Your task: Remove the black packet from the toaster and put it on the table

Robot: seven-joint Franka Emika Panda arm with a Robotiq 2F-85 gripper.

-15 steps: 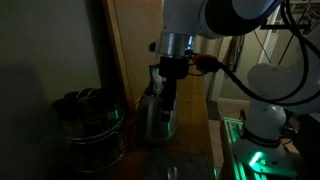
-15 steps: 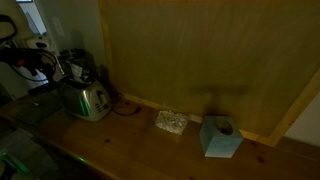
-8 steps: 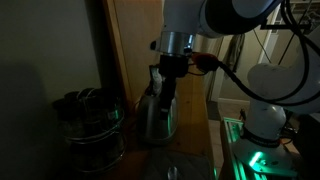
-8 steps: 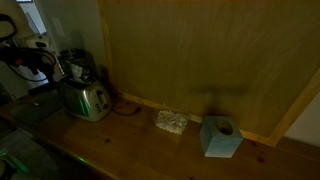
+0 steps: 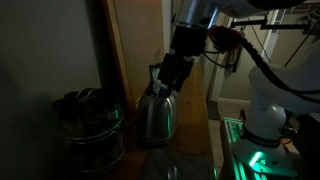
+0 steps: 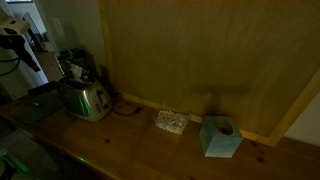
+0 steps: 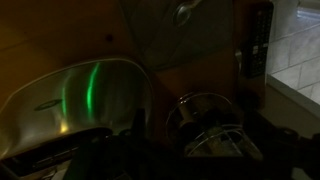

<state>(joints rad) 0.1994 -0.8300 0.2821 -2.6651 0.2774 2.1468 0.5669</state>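
Note:
I need to next close my gripper on the black packet's upper end [image 5: 154, 70], sticking up from the silver toaster's top.
The silver toaster [image 5: 155, 115] [image 6: 86, 100] stands on the wooden table [image 6: 150, 155], and its domed side fills the left of the wrist view [image 7: 80, 100]. A black packet [image 5: 154, 80] with a pale label sticks up from the toaster's top in the dim light. My gripper [image 5: 167, 80] [image 6: 33, 60] hangs tilted just above the toaster, off to one side of it. It looks open, with nothing between its fingers. In the wrist view the fingers are lost in the dark.
A dark round two-tier wire rack [image 5: 85, 118] [image 7: 215, 130] stands close beside the toaster. A teal box [image 6: 220, 137] and a small pale speckled thing [image 6: 171, 121] lie further along the table by the wooden wall. The white robot base [image 5: 265, 110] stands to one side of the toaster.
The arm has swung up and away from the toaster's top and now leans at an angle. The black packet at the toaster has stayed in place.

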